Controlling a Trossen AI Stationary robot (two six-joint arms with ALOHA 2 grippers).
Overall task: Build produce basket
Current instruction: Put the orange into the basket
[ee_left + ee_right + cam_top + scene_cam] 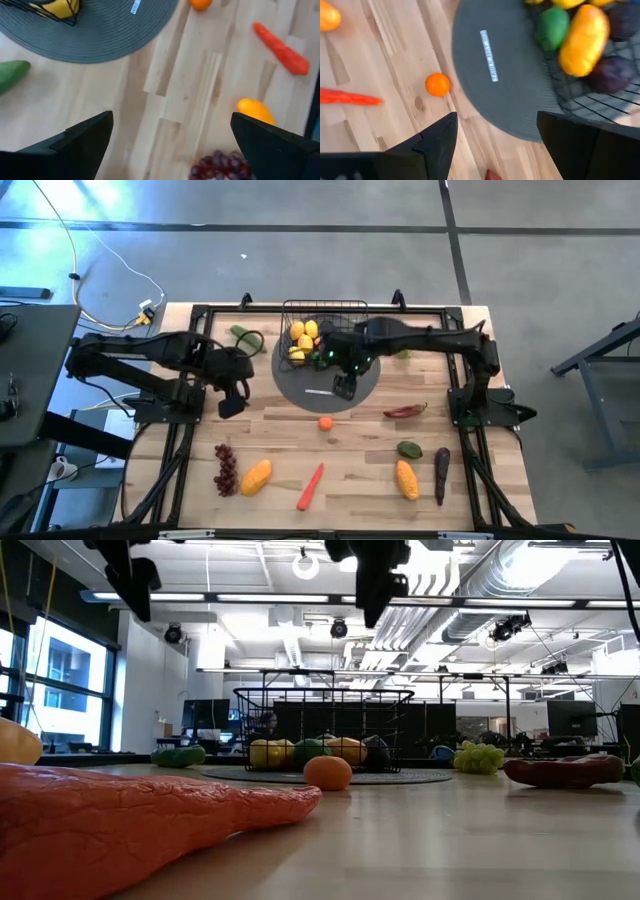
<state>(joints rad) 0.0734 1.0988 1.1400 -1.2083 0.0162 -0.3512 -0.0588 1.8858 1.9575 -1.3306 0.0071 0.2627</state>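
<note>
Next, I close my right gripper around the sides of the small orange fruit (325, 423) (437, 84), which is lying on the wood next to the round grey mat.
The black wire basket (322, 326) stands on the far part of a round grey mat (300, 392) and holds yellow lemons (305, 335), a green piece (551, 26) and purple plums (610, 74). Loose produce lies on the wood: a small orange fruit (326, 422), a carrot (311, 486), a mango (256, 476), red grapes (226, 470), a red chili (405, 411), a second mango (406, 478), an eggplant (441, 475) and a cucumber (243, 335). My right gripper (345, 385) hangs open over the mat's near part. My left gripper (232, 400) hangs open over bare wood left of the mat. Neither holds anything.
Green grapes (478, 757) lie right of the basket and a green piece (409, 448) lies near the second mango. Black frame rails (180, 442) run along the table's left and right sides. Bare wood lies between the mat and the near row of produce.
</note>
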